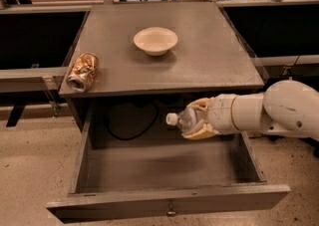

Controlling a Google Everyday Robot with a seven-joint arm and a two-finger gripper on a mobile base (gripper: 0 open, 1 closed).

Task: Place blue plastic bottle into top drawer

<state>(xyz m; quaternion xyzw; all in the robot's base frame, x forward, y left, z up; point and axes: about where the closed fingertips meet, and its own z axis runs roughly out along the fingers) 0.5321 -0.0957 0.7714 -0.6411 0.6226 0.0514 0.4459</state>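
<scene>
Next, my gripper lets go of the plastic bottle on the middle of the top drawer's bottom (179,134), close to the black cable.
The top drawer (164,201) is pulled wide open below the grey table; its inside is bare but for a black cable at the back, and a small metal knob shows on its front panel. My gripper (197,120) comes in from the right on a white arm and is shut on the clear plastic bottle (182,118). The bottle lies sideways, white cap pointing left, held in the air above the right half of the drawer, just under the table's front edge. Its label is hidden by the tan fingers (199,131).
On the grey table top (214,60) stand a cream bowl (155,40) in the middle and a dented gold-brown can (82,71) lying at the front left corner. A black cable (127,130) lies in the back left of the drawer. Dark shelving flanks both sides.
</scene>
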